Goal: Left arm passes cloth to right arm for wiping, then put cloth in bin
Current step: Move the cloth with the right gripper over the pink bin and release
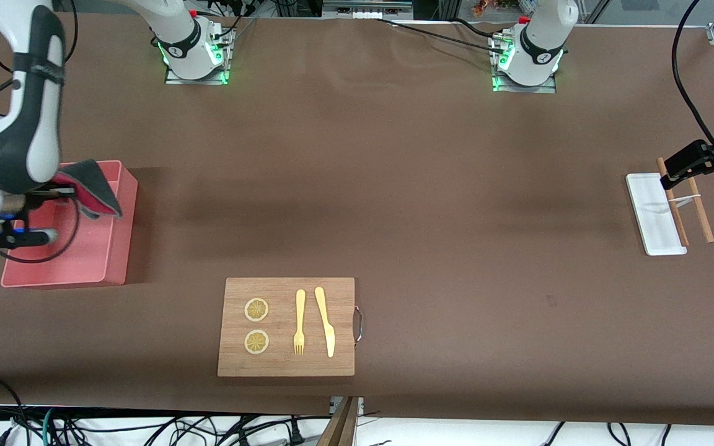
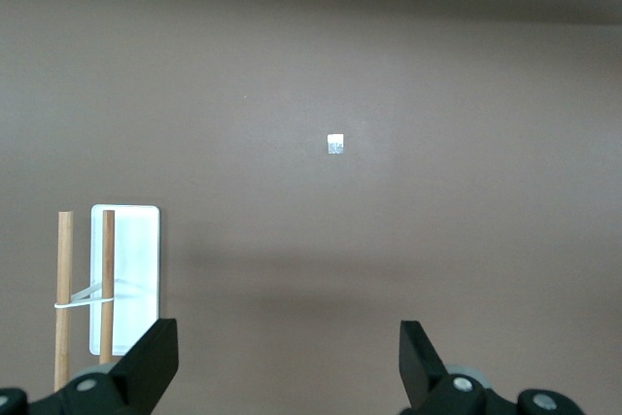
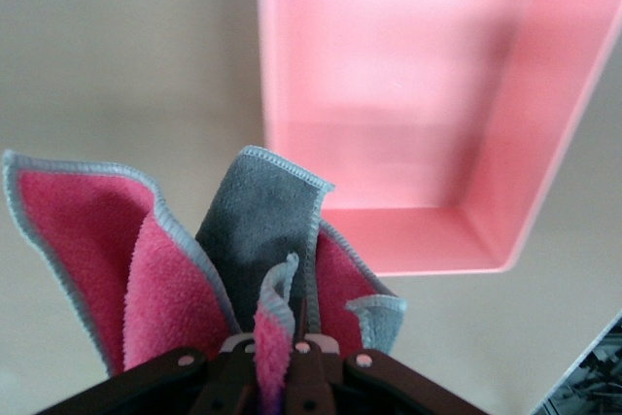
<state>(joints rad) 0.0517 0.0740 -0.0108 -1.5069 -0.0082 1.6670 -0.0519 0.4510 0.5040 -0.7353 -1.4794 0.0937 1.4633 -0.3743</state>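
Observation:
Next, I will release the cloth from my right gripper inside the pink bin (image 1: 90, 212) (image 3: 377, 164).
My right gripper (image 1: 58, 194) is shut on the cloth (image 1: 95, 188), which hangs in folds, dark grey outside and magenta inside, over the pink bin (image 1: 119, 248) at the right arm's end of the table. In the right wrist view the cloth (image 3: 260, 225) is pinched in the right gripper (image 3: 288, 352), with the bin (image 3: 284, 75) below it and nothing inside it. My left gripper (image 1: 696, 177) hovers open over the white tray at the left arm's end. In the left wrist view the left gripper (image 2: 289, 362) holds nothing, and its fingers (image 2: 151, 359) stand wide apart.
A narrow white tray (image 1: 648, 214) with two wooden chopsticks (image 1: 701, 214) lies under the left gripper. A wooden board (image 1: 339, 296) nearer the front camera carries two lemon slices (image 1: 256, 310), a fork (image 1: 299, 322) and a knife (image 1: 326, 322).

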